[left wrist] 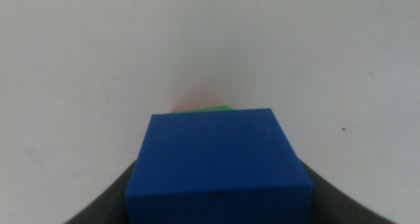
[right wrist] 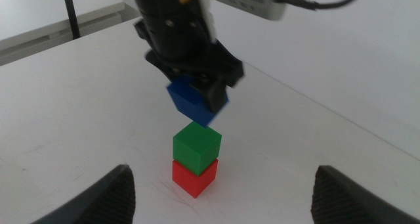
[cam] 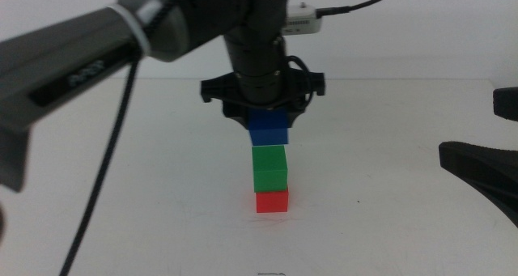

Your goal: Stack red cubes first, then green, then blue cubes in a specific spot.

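Next, I release the blue cube with my left gripper on the top side of the green cube (cam: pixel 271 150), above the red cube. The blue cube now hangs directly over it.
A red cube (cam: pixel 272 201) sits on the white table with a green cube (cam: pixel 269 168) stacked squarely on it. Directly over the green one hangs a blue cube (cam: pixel 269 129), with a gap of about a cube's height between them. My left gripper (cam: pixel 267 118) reaches down from above, shut on the blue cube. In the left wrist view the blue cube (left wrist: pixel 216 165) fills the space between the jaws of the left gripper (left wrist: pixel 216 207), and a sliver of the green cube (left wrist: pixel 220 109) peeks out beyond it. My right gripper (right wrist: pixel 223 196) waits open and empty at the table's right side, facing the stack: red cube (right wrist: pixel 194 177), green cube (right wrist: pixel 196 147).
The left arm (cam: pixel 73 74) and its black cable (cam: pixel 109 171) cross the left half of the middle view. My right gripper (cam: pixel 495 134) shows at the right edge. The table's far edge (cam: pixel 405 80) runs behind the stack.
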`<action>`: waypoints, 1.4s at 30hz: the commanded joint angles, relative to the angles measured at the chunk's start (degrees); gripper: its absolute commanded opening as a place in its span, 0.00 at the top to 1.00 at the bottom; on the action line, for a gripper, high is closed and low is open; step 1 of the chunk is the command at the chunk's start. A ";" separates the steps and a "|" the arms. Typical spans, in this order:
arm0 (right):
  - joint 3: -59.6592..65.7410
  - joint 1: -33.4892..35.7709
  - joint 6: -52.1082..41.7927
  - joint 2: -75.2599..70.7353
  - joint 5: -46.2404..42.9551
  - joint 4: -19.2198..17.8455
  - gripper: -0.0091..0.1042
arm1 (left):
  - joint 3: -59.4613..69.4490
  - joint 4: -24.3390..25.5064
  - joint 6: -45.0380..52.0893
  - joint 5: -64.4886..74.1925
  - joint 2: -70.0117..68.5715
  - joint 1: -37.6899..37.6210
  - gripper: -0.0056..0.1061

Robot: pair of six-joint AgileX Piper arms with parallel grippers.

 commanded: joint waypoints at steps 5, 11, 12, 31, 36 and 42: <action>-1.54 -0.51 -0.50 -0.01 -4.41 0.31 0.19 | -3.58 -0.71 -3.09 4.73 -0.55 -0.52 0.96; -1.54 -0.51 -0.50 -0.01 -4.41 0.31 0.19 | -3.58 -0.68 -7.50 4.73 0.00 -0.52 0.96; -1.54 -0.51 -0.50 -0.01 -4.41 0.31 0.19 | -3.58 -0.76 -7.31 4.73 0.26 -0.52 0.96; -1.54 -0.51 -0.50 -0.01 -4.41 0.31 0.19 | -3.40 -2.25 -1.45 4.73 3.30 -0.52 0.96; -1.54 -0.51 -0.50 -0.01 -4.41 0.31 0.19 | -3.40 -2.15 -1.27 4.73 3.30 -0.52 0.96; -1.54 -0.51 -0.50 -0.01 -4.41 0.31 0.19 | -3.40 -1.98 -0.18 4.73 0.24 -0.52 0.96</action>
